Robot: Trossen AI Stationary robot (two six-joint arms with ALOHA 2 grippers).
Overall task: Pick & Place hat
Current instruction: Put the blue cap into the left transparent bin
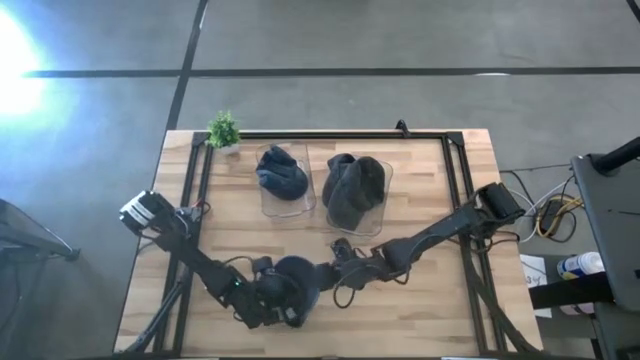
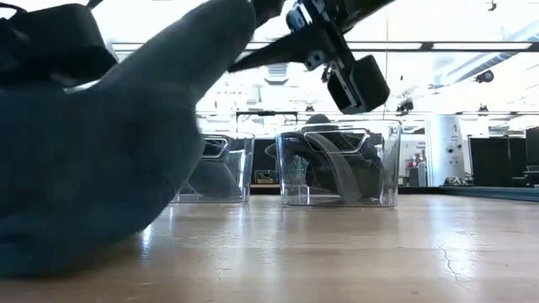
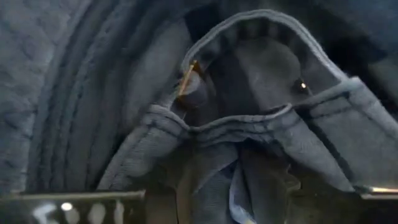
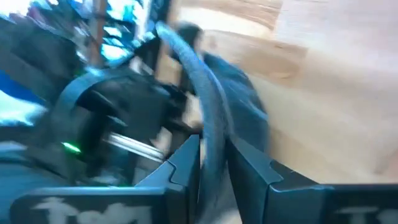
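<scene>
The robot's right gripper should release the blue-grey hat, which it still holds over the wooden table, onto the dark hat in the clear bin nearer the plant (image 1: 278, 184).
A dark blue-grey hat (image 1: 297, 283) is held up above the near part of the wooden table; in the low view the hat (image 2: 93, 168) hangs in the air close to the camera and rises toward the right. My right gripper (image 4: 214, 165) is shut on the hat's edge, reaching in from the table's right (image 1: 337, 272). My left gripper (image 3: 217, 199) is open at the hat's near-left side (image 1: 280, 305). Its fingers stand wide apart on either side of the hat's inner band (image 3: 249, 127). My right gripper pinches the hat's thin rim edge (image 4: 208, 124) between its two fingers (image 4: 186, 163). It comes in slanting from the table's right. The rim stands raised at the hold (image 2: 240, 25), while the hat's lower part (image 2: 76, 252) hangs above the table. My left gripper has hat cloth between its open fingers; I cannot tell whether they touch it.
Two clear bins stand on the far half of the table, the left bin (image 1: 285, 185) and the right bin (image 1: 357, 195), each holding a dark hat. A small green plant (image 1: 223, 130) is at the far-left corner. Bare wood lies between the bins and the hat.
</scene>
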